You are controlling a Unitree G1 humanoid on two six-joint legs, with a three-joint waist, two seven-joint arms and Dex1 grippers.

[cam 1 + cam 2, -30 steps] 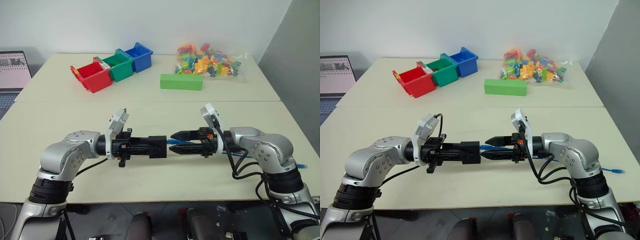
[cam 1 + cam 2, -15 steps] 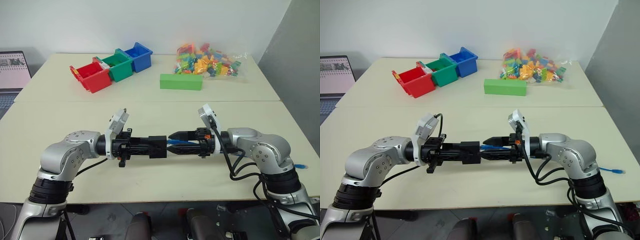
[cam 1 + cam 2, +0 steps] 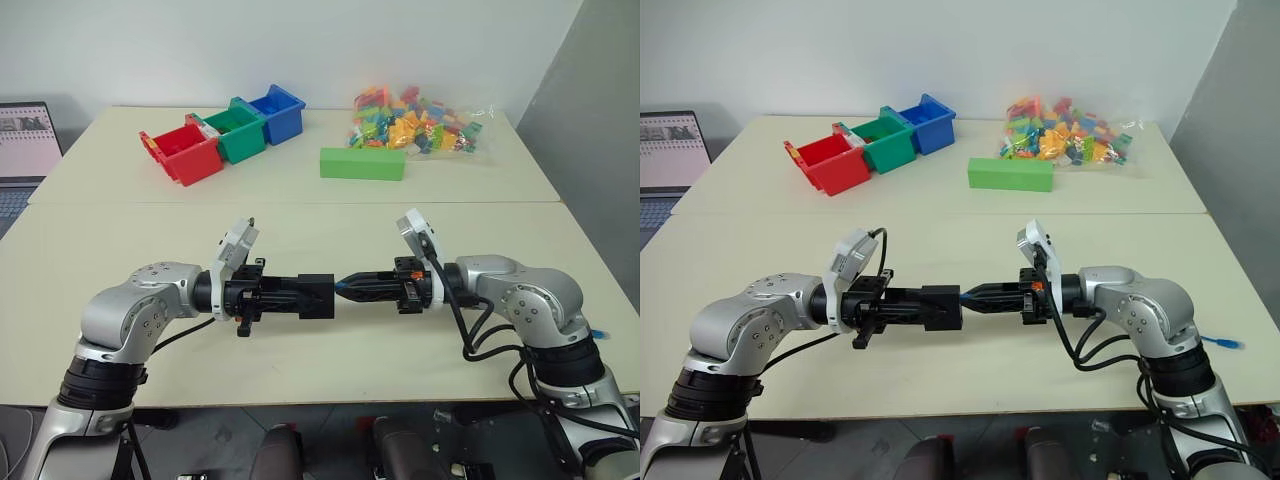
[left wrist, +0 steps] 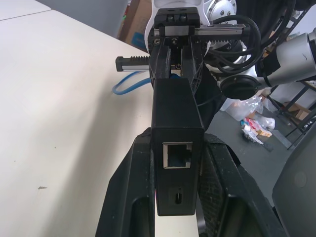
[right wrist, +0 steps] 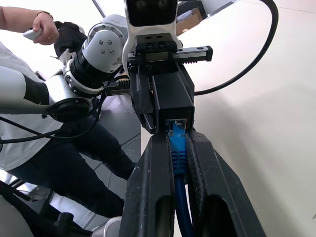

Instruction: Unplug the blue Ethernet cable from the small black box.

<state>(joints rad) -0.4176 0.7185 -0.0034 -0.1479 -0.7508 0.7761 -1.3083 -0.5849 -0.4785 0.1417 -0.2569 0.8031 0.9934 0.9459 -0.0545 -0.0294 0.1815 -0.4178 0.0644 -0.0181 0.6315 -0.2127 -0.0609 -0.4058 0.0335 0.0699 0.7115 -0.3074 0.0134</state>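
My left gripper is going to put the small black box down just in front of the table seam [image 3: 234, 235], facing the green bin.
The small black box [image 3: 318, 295] hangs level above the table's front, and my left gripper [image 3: 304, 295] is shut on its sides. The left wrist view shows the box [image 4: 177, 123] between the two fingers [image 4: 129, 197], with an empty socket facing the camera. The blue Ethernet cable [image 5: 177, 150] is plugged into the box's far end [image 5: 173, 98]. My right gripper [image 5: 177, 134] is shut on the cable just behind the plug, its fingertips almost at the box. It faces the left gripper from the right [image 3: 347, 286]. The cable's other end [image 3: 1230, 342] lies on the table at the right.
Red [image 3: 185, 153], green [image 3: 235, 133] and blue [image 3: 275, 112] bins stand at the back left. A green block [image 3: 362, 163] and a bag of coloured bricks [image 3: 415, 122] lie at the back. A laptop [image 3: 25, 145] sits far left. A person's hand [image 5: 42, 24] shows behind the arms.
My right gripper's fingers, spread above and below the cable a second ago, have closed on it. My right arm has moved slightly left, towards the box, but my left arm has not moved, and the box has stayed where it was.
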